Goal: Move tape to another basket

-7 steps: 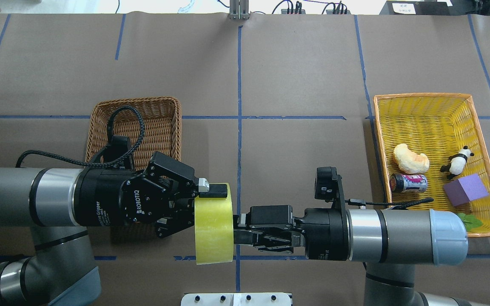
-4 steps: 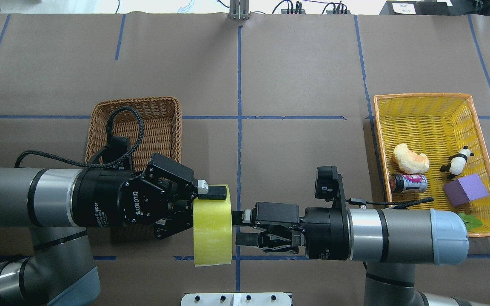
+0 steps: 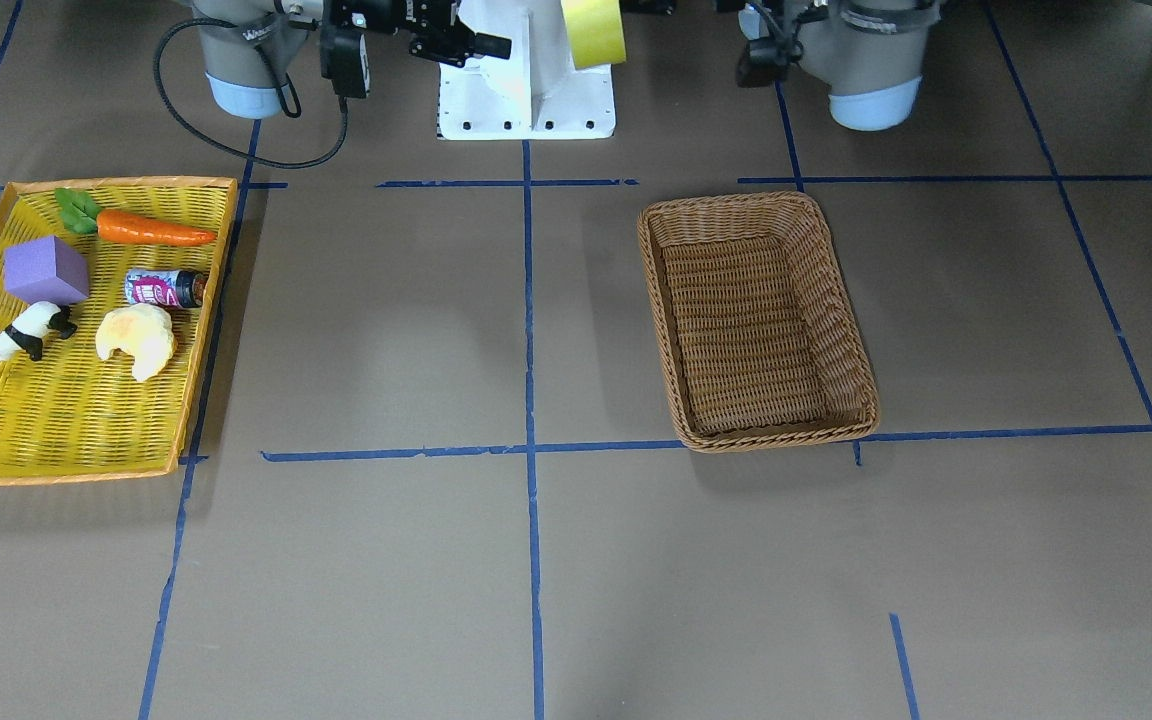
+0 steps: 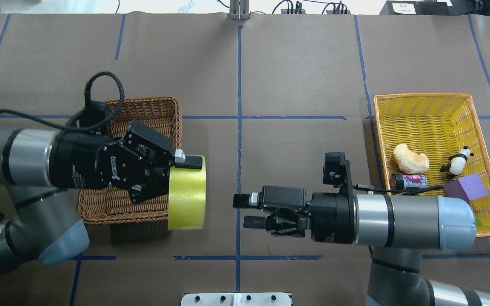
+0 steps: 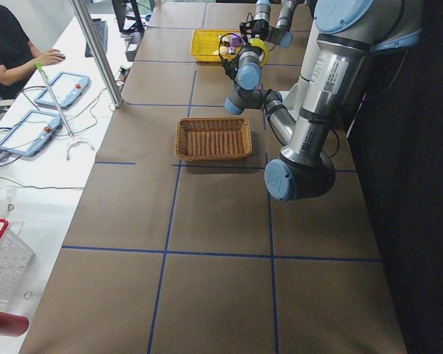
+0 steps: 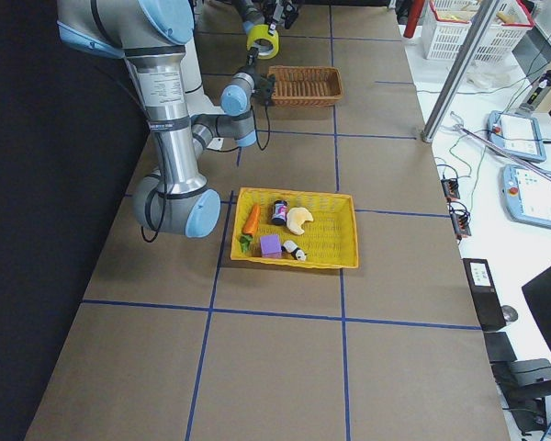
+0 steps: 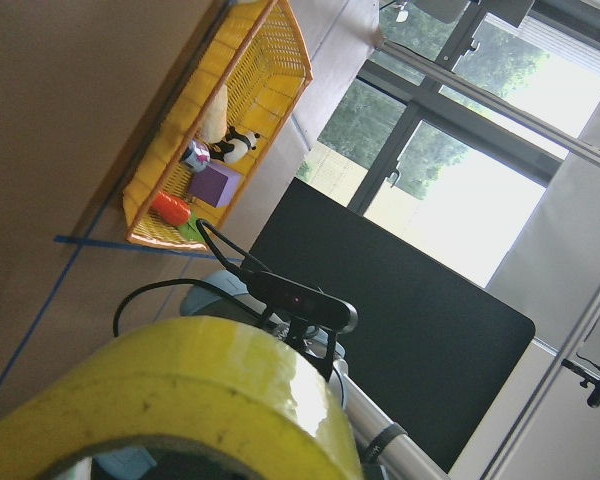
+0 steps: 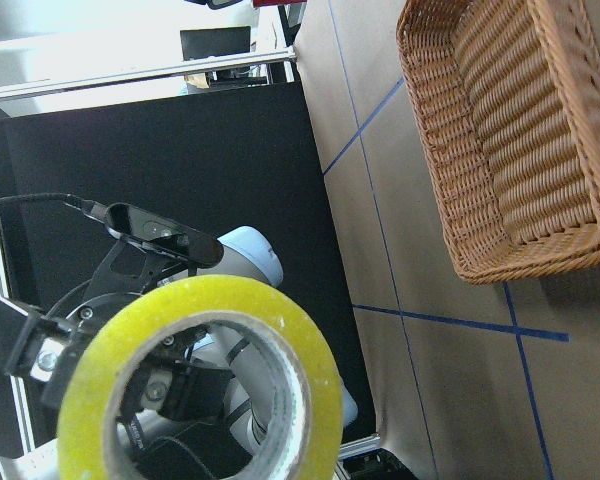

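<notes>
I will lower the tape on its edge with my left gripper and let it go at the middle of the brown wicker basket's bottom [image 3: 742, 323], where it will tip over.
The tape [image 4: 186, 192], a yellow-green roll, stands on edge in the air. My left gripper [image 4: 189, 166] is shut on its top rim. The roll hangs just off the near right corner of the brown wicker basket [image 4: 151, 123]. The tape also shows in the front view [image 3: 593, 30], the left wrist view [image 7: 180, 400] and the right wrist view [image 8: 200, 380]. The basket [image 3: 756, 205] holds nothing. My right gripper [image 4: 245, 211] is open and empty, a hand's width right of the tape and facing it.
A shallow yellow tray with an orange rim [image 4: 419, 95] lies at the right. It holds a croissant toy [image 4: 411, 158], a small can [image 4: 408, 182], a panda [image 4: 457, 161], a purple block [image 4: 468, 189] and a carrot [image 3: 151, 230]. My right forearm crosses its near corner.
My right gripper has let go of the tape and drawn back to the right. My left arm has carried the tape left and away, toward the brown basket.
</notes>
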Available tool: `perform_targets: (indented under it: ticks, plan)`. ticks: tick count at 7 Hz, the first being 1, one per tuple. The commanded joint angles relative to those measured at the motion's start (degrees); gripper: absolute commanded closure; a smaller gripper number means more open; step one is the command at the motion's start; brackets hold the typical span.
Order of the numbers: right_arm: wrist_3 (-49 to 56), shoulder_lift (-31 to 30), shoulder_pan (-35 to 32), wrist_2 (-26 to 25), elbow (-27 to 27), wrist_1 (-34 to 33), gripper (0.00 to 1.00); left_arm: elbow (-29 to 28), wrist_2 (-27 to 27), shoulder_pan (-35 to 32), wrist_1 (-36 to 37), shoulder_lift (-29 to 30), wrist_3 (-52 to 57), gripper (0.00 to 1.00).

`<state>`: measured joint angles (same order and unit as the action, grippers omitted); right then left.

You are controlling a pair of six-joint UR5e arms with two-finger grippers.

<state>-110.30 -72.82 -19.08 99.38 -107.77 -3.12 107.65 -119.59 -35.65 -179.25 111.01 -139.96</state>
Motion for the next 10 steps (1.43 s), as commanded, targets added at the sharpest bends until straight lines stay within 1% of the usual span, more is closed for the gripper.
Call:
perform_targets:
  ticks: [1,2,3,4,5,7,8,9,10]
  plan:
    - [3.3,-0.1,-9.9,10.3,-0.2,-9.7,0.00,-2.0,-8.1,-5.0,7.8,0.0,7.3,1.00]
    - [3.9,0.1,-17.8,20.1,-0.2,-16.5,0.00,-1.9,-11.2,-6.3,16.3,0.2,12.4,1.00]
    - [9.8,0.4,-23.8,26.8,-0.1,-23.0,0.00,-1.8,-11.5,-6.9,23.5,0.1,19.6,1.00]
    - [18.5,0.0,-27.4,28.6,-0.1,-31.2,0.00,-1.1,-11.5,-7.1,32.1,0.3,26.4,1.00]
    - [27.3,0.0,-29.6,28.5,-0.2,-41.2,0.00,-0.8,-11.5,-7.2,41.1,0.4,34.6,1.00]
    - [45.4,-0.2,-33.2,27.6,-0.2,-58.1,0.00,-0.8,-10.6,-7.5,54.4,0.3,48.8,1.00]
    - [58.2,-0.2,-35.6,27.1,-0.2,-68.7,0.00,-0.7,-8.8,-7.4,61.1,0.2,55.9,1.00]
    - [68.4,-0.2,-38.0,26.1,-0.4,-77.6,0.00,-0.7,-5.0,-6.7,67.6,0.3,62.3,1.00]
    - [78.8,-0.4,-40.7,25.2,-0.5,-83.6,0.00,-0.7,-2.3,-5.4,72.9,0.4,66.5,1.00]
